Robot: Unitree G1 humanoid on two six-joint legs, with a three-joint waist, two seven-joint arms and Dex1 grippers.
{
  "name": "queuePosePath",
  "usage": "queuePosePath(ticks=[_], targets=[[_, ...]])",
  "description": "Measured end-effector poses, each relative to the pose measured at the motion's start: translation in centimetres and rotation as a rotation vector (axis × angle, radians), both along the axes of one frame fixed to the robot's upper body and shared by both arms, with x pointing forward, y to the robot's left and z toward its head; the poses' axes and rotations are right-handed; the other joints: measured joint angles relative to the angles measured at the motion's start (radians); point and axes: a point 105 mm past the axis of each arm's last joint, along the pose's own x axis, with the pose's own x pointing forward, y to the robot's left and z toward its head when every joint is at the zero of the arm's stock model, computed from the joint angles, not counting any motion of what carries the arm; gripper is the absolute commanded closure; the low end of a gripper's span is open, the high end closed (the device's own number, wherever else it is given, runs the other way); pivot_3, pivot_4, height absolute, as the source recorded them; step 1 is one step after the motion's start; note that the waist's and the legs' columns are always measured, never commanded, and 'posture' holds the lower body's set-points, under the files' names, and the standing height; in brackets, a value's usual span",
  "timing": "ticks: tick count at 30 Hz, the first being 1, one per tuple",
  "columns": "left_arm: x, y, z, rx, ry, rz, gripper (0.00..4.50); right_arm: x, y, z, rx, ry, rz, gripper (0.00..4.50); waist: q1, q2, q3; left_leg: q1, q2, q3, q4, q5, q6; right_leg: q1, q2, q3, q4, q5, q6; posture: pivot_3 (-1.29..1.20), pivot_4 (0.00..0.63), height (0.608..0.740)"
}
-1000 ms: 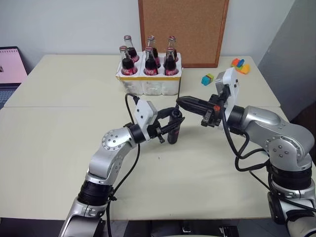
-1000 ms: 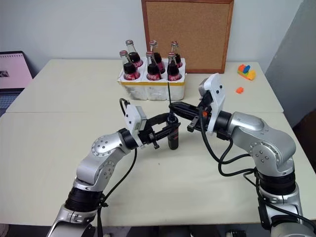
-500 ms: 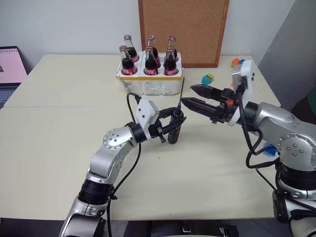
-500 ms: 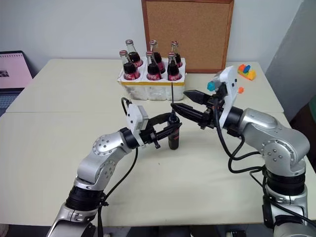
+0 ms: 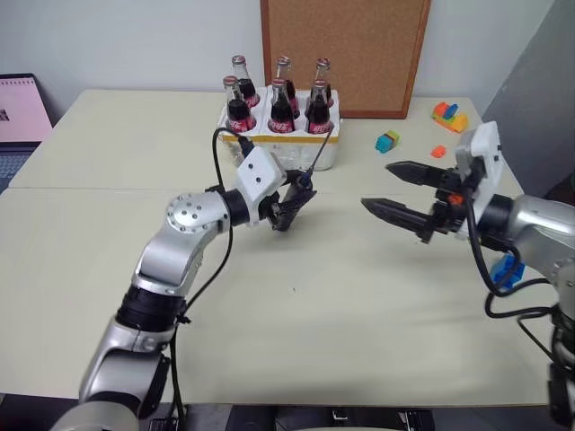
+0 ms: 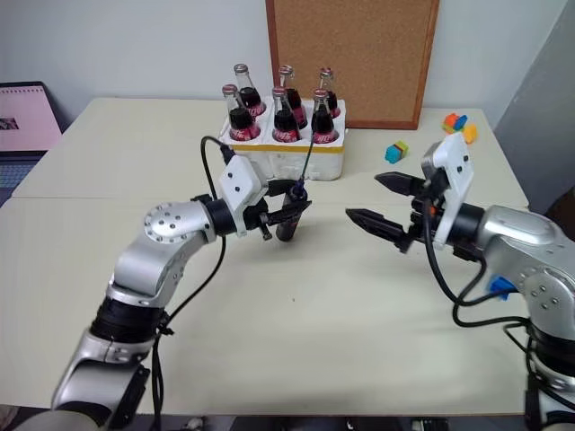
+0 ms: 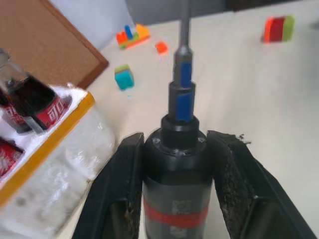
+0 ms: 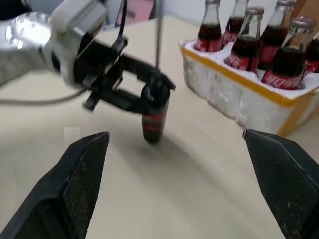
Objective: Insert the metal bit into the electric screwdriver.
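Observation:
My left gripper has the electric screwdriver. Next, I set it down on the bare table (image 5: pixel 336 227) in front of the bottle crate.
My left gripper (image 5: pixel 289 205) is shut on the electric screwdriver (image 5: pixel 284 215), a black tool with a red band, held tilted low over the table. The metal bit (image 5: pixel 317 162) stands in its front end and points up toward the bottle crate. In the left wrist view both fingers (image 7: pixel 122 194) clamp the screwdriver body (image 7: pixel 177 179), and the bit (image 7: pixel 183 25) rises from the blue-marked collar. My right gripper (image 5: pixel 377 185) hangs open and empty to the right, well apart from the screwdriver. Its wrist view looks between the spread fingers (image 8: pixel 84 164) at the screwdriver (image 8: pixel 152 117) and bit (image 8: pixel 159 30).
A white foam crate (image 5: pixel 280 148) of cola bottles stands just behind the screwdriver. A cork board (image 5: pixel 346 49) leans on the back wall. Small coloured blocks (image 5: pixel 388 141) lie at the back right, and a laptop (image 5: pixel 22 112) sits at the far left.
My right gripper has opened, let go of the bit and drawn away to the right. The bit stays in the screwdriver, which my left arm has moved slightly sideways and tilted.

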Motion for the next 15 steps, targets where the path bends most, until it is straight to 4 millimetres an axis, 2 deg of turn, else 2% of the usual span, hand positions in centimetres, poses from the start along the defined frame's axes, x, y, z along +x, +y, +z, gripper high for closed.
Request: queuePosePath(ticks=[3,6,11,15], targets=[[0.1,-1.3,-0.8,0.152,-0.024,-0.076,2.88,-1.2,-0.5,-0.5,-0.147,-0.018,0.033,0.0,0.003,0.0,0.0,0.001,-0.001,0.0,0.0,0.0,0.0,0.0,0.002,-0.001,0.001,-0.002,0.004,0.0,0.15,0.74],[1.3,-2.1,-2.1,0.303,-0.046,-0.121,2.88,-1.8,-1.2,-0.7,-0.291,-0.049,0.034,0.0,0.001,0.0,0.0,0.003,0.0,0.0,0.0,0.0,0.0,0.001,0.004,-0.001,0.001,-0.002,0.003,0.0,0.15,0.74],[2.6,-4.1,-5.6,0.49,-0.054,-0.191,2.88,-2.1,-1.7,-1.3,-0.337,-0.032,0.026,0.0,-0.011,0.0,0.0,0.004,0.0,0.001,0.0,0.0,0.001,0.002,0.005,0.0,0.003,0.0,0.002,0.0,0.15,0.74],[3.1,-4.8,-8.1,0.605,-0.044,-0.234,2.88,-2.2,-2.4,-2.5,-0.358,0.007,-0.004,0.0,-0.022,0.0,0.0,0.003,0.001,0.003,0.0,0.0,0.001,0.002,0.005,0.003,0.003,0.0,0.002,0.0,0.15,0.74]])
